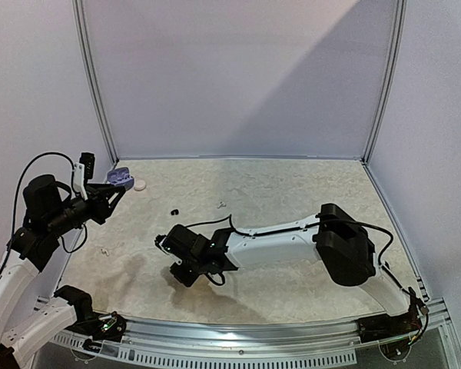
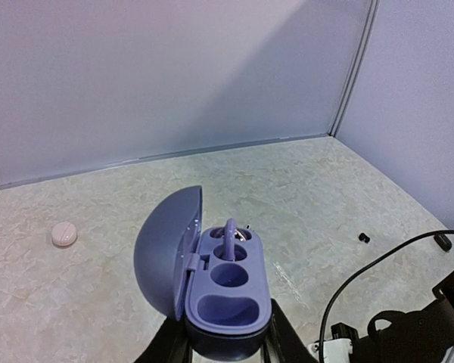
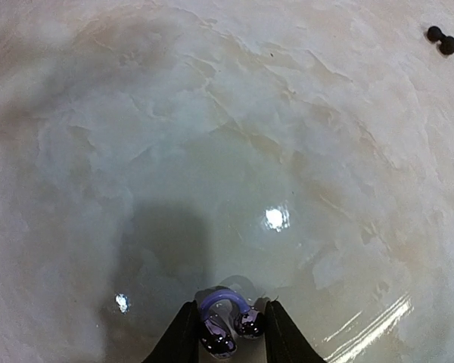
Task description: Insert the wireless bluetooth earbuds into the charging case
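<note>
The right gripper pinches the earbud across both shiny dark ends that must go into the sockets, so the robot should set it down and take it by its purple band (image 3: 225, 295).
My left gripper (image 2: 227, 344) is shut on a purple charging case (image 2: 225, 299) and holds it up at the table's left side (image 1: 121, 176). Its lid stands open to the left. One purple clip-shaped earbud (image 2: 230, 238) stands in the far sockets, and the near sockets are empty. Low over the table's middle, my right gripper (image 3: 227, 333) holds another purple earbud (image 3: 228, 318) with two shiny dark ends just above the tabletop. In the top view that gripper (image 1: 165, 246) points down and hides the earbud.
A black earbud (image 1: 174, 211) (image 3: 442, 39) lies beyond the right gripper. A small white piece (image 1: 222, 204) lies further right. A round white object (image 1: 140, 184) (image 2: 63, 234) sits near the back left corner, and a tiny white piece (image 1: 104, 250) lies at the left. White walls enclose the table.
</note>
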Robot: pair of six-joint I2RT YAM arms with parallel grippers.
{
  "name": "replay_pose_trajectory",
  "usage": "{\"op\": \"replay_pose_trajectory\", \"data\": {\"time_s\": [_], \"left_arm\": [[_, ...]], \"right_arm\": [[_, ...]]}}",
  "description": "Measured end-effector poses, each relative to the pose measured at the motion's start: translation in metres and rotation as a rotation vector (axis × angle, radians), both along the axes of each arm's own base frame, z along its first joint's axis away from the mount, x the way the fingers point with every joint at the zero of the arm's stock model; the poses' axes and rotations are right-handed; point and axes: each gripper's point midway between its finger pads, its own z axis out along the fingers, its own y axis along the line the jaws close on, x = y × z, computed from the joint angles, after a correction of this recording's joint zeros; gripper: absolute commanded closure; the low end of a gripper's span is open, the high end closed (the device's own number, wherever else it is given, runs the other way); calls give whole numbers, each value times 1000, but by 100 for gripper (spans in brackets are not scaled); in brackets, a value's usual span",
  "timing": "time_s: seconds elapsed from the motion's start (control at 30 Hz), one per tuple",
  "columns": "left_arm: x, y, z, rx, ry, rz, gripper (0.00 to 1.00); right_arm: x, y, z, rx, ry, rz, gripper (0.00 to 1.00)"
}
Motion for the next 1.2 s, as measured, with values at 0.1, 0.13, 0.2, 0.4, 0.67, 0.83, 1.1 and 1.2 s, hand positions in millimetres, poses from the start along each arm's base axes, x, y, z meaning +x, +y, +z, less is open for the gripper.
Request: {"op": "replay_pose_trajectory", "data": {"time_s": [0.1, 0.13, 0.2, 0.4, 0.67, 0.83, 1.1, 1.2], "left_arm": [[0, 0, 0, 1, 0, 0, 100], [0, 0, 0, 2, -1, -1, 100], [0, 0, 0, 4, -2, 0, 100], [0, 0, -1, 4, 1, 0, 100], [1, 0, -5, 6, 10, -1, 100], [1, 0, -6, 6, 13, -2, 100], [2, -1, -12, 7, 27, -6, 100], [2, -1, -12, 8, 28, -6, 100]], "right_arm": [[-5, -14, 0, -18, 13, -28, 70], [-6, -20, -1, -28, 17, -47, 70], [-9, -38, -1, -51, 27, -97, 70], [-21, -107, -3, -119, 89, -335, 70], [-45, -157, -5, -161, 170, -607, 61], [-59, -164, -3, -188, 227, -670, 44], [-76, -166, 3, -277, 354, -577, 42], [-70, -159, 14, -279, 404, -481, 49]]}}
